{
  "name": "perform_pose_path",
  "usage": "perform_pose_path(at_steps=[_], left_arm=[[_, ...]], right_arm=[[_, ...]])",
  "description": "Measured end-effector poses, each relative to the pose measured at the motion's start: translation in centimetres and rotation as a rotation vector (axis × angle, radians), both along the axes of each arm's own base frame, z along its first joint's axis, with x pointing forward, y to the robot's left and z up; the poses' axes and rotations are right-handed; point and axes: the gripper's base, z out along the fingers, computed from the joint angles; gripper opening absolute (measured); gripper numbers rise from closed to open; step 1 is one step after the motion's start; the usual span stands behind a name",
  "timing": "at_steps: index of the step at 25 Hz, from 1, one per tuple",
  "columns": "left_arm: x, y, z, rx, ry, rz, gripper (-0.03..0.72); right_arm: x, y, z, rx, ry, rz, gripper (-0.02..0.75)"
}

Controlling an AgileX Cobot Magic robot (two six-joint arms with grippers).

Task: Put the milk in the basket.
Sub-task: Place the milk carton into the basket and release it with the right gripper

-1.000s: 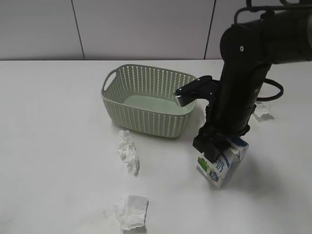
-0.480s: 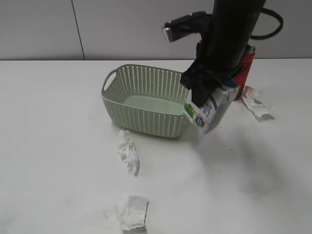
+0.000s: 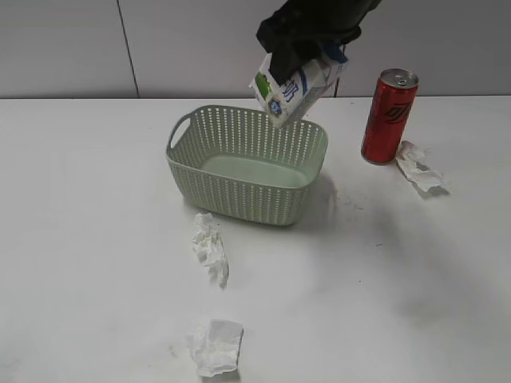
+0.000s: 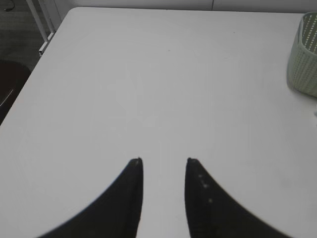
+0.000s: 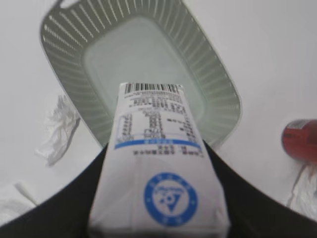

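My right gripper will let go of the milk upright on the middle of the pale green basket's bottom [image 3: 257, 175] [image 5: 150, 80].
My right gripper [image 3: 307, 49] is shut on the milk [image 3: 294, 89], a white carton with blue print and a green patch. It hangs tilted in the air above the far right rim of the pale green basket [image 3: 239, 191]. In the right wrist view the milk [image 5: 156, 158] fills the space between my dark fingers [image 5: 74, 198], with the empty basket [image 5: 69, 74] below it. My left gripper [image 4: 164, 161] is open and empty over bare table, with the basket's wall [image 4: 303, 62] at the right edge of its view.
A tall red can [image 3: 389, 116] stands right of the basket. Crumpled tissues [image 3: 418, 169] lie in front of the basket [image 3: 210, 249], near the front edge [image 3: 214, 346] and beside the can.
My right gripper has lifted the milk off the table at the front right and carried it up and left, to above the basket's far right rim. The red can has come into view.
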Motion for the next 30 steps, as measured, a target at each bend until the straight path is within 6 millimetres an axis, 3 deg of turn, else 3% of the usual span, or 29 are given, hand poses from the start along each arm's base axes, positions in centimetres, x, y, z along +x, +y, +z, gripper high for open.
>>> perform_pose_path(at_steps=[4, 13, 19, 28, 30], left_arm=[[0.0, 0.0, 0.0, 0.0, 0.0, 0.0, 0.232], [0.0, 0.0, 0.0, 0.0, 0.0, 0.0, 0.23], [0.0, 0.0, 0.0, 0.0, 0.0, 0.0, 0.229], [0.0, 0.0, 0.0, 0.0, 0.0, 0.0, 0.229], [0.0, 0.0, 0.0, 0.0, 0.0, 0.0, 0.229]], right_arm=[[1.1, 0.8, -1.8, 0.008, -0.002, -0.003, 0.357], [3.8, 2.5, -10.8, -0.081, 0.115, 0.011, 0.357], [5.1, 3.3, -14.7, -0.121, 0.152, 0.015, 0.357], [5.9, 3.9, -15.3, -0.117, 0.138, 0.019, 0.358], [6.0, 4.0, -15.3, -0.111, 0.129, 0.017, 0.411]])
